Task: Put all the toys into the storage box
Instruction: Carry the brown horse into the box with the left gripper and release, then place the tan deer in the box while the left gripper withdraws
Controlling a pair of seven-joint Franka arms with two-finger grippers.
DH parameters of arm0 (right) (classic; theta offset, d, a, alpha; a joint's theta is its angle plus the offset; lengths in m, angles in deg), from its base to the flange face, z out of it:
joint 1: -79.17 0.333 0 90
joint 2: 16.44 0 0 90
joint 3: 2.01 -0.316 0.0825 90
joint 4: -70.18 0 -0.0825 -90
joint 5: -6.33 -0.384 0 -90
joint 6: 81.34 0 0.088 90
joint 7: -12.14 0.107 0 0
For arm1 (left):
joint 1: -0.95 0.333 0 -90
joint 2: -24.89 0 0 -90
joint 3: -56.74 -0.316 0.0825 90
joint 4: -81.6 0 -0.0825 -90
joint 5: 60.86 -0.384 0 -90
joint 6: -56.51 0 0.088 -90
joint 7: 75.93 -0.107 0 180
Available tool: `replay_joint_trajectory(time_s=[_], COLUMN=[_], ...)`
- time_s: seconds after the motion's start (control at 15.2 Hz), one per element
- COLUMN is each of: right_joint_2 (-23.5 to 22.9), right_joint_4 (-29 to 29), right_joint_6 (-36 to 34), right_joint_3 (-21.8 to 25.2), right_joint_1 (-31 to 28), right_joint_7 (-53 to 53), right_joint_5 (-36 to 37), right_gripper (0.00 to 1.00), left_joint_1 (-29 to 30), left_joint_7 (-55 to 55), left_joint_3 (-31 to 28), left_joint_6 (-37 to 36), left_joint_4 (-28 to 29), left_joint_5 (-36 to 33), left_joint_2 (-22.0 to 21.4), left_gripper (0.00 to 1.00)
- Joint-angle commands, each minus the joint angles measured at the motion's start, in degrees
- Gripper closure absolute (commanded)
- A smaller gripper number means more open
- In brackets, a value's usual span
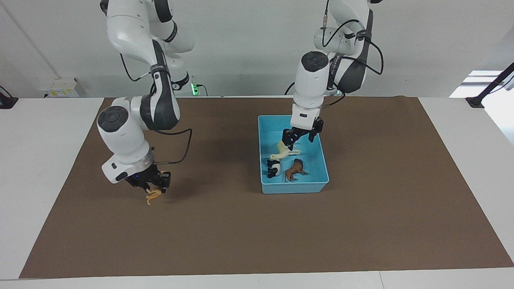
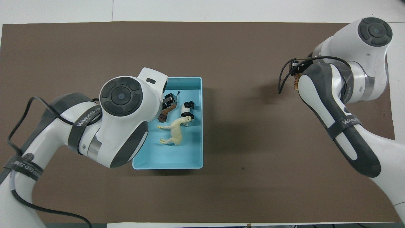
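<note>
I should use my right gripper to set the orange tiger, now held just above the mat, down between the dark brown animal and the cream horse [image 2: 173, 113].
The light blue storage box [image 1: 295, 188] stands mid-table; it also shows in the overhead view [image 2: 167, 166]. In it lie the cream horse [image 1: 283, 152], the black-and-white panda [image 1: 274, 167] and the dark brown animal [image 1: 295, 170]. My left gripper [image 1: 299, 138] hangs open and empty over the box, above the horse. In the overhead view it [image 2: 167, 99] is just above the brown animal [image 2: 165, 113]. My right gripper [image 1: 154, 186] is shut on the orange tiger [image 1: 152, 197] and holds it just above the mat toward the right arm's end of the table.
A brown mat [image 1: 241, 233] covers most of the white table. The left arm's body hides part of the box in the overhead view. A black cable loops from the right arm's wrist [image 1: 180, 152].
</note>
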Motion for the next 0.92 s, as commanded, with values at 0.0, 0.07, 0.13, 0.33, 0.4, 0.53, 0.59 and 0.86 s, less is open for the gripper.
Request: replay_joint_trajectory(time_s=[0.0,0.07,0.13,0.33,0.4,0.53,0.59,0.86], right_joint_2=[-3.04,-4.18,-4.36,-6.11,-6.99,-9.45,-10.51,-9.99], right_joint_4=[-11.16,-14.41,-15.14,-15.58,-15.50,-14.88,-14.44,-11.36], right_joint_6=[-10.48,-11.90,-11.65,-9.47,-7.19,-3.49,-1.30,0.04], right_joint_3=[0.26,0.26,0.35,0.26,0.09,0.09,0.09,0.09], right_joint_1=[8.44,13.25,16.78,26.53,28.66,32.62,33.59,34.21], right_joint_7=[12.14,17.93,21.64,30.60,33.16,36.42,38.18,43.10], right_joint_5=[0.51,0.51,0.16,-0.10,-0.28,-0.54,-0.63,-0.98], right_gripper=[1.00,1.00,1.00,1.00,1.00,1.00,1.00,0.00], left_joint_1=[5.51,8.14,11.04,17.99,19.23,23.70,24.59,26.53], left_joint_7=[-9.86,-14.00,-17.61,-32.54,-35.63,-41.09,-42.59,-43.22], left_joint_3=[-0.23,-0.40,-0.41,-0.41,-0.49,-0.49,-0.49,-0.50], left_joint_6=[-8.53,-10.12,-11.70,-20.91,-23.82,-26.13,-26.04,-27.45], left_joint_4=[-1.81,-1.99,-2.08,-6.71,-9.35,-12.09,-12.10,-12.10], left_joint_5=[0.02,0.63,1.85,4.06,4.15,4.41,5.29,5.38], left_joint_2=[-4.89,-6.29,-7.70,-9.21,-8.86,-8.07,-7.98,-8.33], left_gripper=[0.00,0.00,0.00,0.00,0.00,0.00,0.00,0.00])
